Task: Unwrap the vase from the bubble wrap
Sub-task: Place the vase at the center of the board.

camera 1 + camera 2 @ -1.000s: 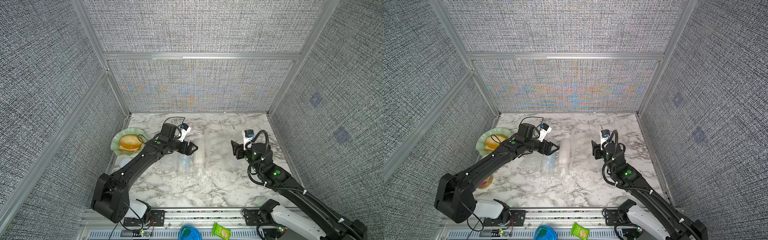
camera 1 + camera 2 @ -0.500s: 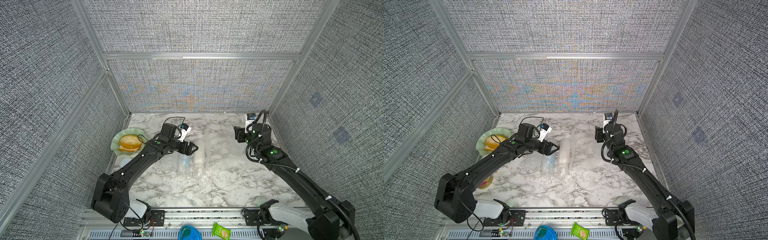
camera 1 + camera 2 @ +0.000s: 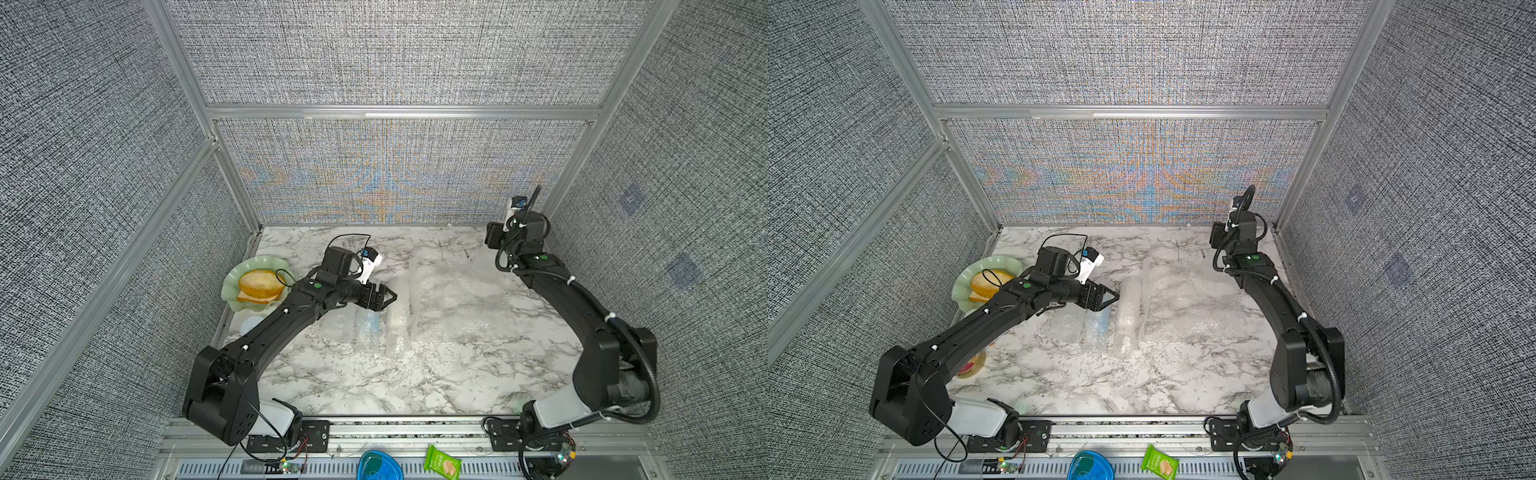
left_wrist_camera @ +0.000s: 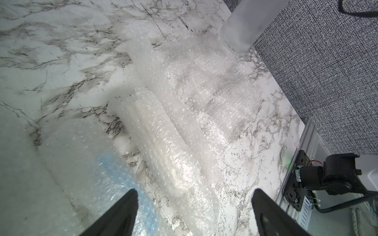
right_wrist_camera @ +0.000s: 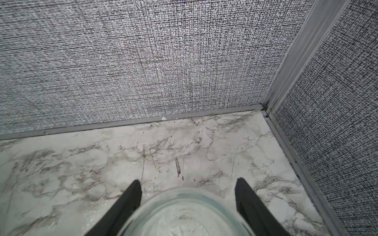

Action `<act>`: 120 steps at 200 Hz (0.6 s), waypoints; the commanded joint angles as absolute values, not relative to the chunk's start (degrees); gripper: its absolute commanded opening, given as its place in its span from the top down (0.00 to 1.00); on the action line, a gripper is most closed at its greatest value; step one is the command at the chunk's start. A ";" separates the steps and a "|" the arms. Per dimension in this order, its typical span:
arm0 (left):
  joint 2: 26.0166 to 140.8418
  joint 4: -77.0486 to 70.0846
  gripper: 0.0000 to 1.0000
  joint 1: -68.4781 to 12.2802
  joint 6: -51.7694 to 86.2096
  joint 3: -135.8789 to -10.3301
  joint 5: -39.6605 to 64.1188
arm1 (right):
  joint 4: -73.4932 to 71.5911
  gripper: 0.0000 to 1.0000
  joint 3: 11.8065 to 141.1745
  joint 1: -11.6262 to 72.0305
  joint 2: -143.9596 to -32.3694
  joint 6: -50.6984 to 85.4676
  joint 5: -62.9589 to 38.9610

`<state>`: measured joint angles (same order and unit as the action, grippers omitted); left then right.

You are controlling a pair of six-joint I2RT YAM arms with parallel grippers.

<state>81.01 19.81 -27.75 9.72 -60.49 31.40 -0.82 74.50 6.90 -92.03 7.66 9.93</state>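
Note:
Next, my right gripper puts the vase down on the bare marble (image 3: 456, 249) (image 5: 161, 160) between the flat bubble wrap and the back wall.
The vase (image 5: 184, 212) is clear glass; its round rim sits between the fingers of my right gripper (image 5: 188, 180), which is shut on it. That gripper (image 3: 492, 241) is up near the back right corner. The vase (image 4: 237, 26) also shows in the left wrist view as a pale cylinder by the wall. The bubble wrap (image 3: 457, 299) lies flat on the marble in mid-table, with rolled pieces (image 3: 397, 316) beside it, one tinted blue (image 4: 122, 177). My left gripper (image 3: 392, 296) hangs open over the rolls, nothing between its fingers (image 4: 131, 204).
A green plate (image 3: 232, 299) with bread stands at the left edge, and a jar (image 3: 971, 365) sits under the left arm. Fabric walls close in the back and both sides. A blue lid (image 3: 376, 467) and a green packet (image 3: 442, 461) lie on the front rail.
My right arm has swung from mid-table to the back right corner, carrying the vase away from the bubble wrap. The left arm has stayed where it was.

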 commanded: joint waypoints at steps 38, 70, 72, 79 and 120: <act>80.18 19.29 0.11 -25.87 10.21 -60.65 26.04 | -9.92 0.48 90.15 6.78 -108.47 7.07 6.14; 80.16 19.91 0.11 -23.54 11.13 -60.73 20.93 | -7.30 0.48 101.57 7.39 -117.76 5.44 5.54; 80.20 19.94 0.11 -23.44 11.11 -60.73 20.63 | -6.99 0.48 102.23 7.52 -118.30 5.27 5.52; 80.11 20.17 0.11 -23.00 11.20 -60.82 19.92 | -6.37 0.48 104.47 7.63 -119.84 4.93 5.37; 78.06 18.44 0.11 -20.32 11.95 -59.78 19.37 | -4.15 0.47 112.87 8.11 -127.83 3.66 5.00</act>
<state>79.26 20.14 -21.52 11.40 -60.42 20.71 -2.59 109.82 7.92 -125.73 5.02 5.52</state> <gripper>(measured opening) 0.888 0.633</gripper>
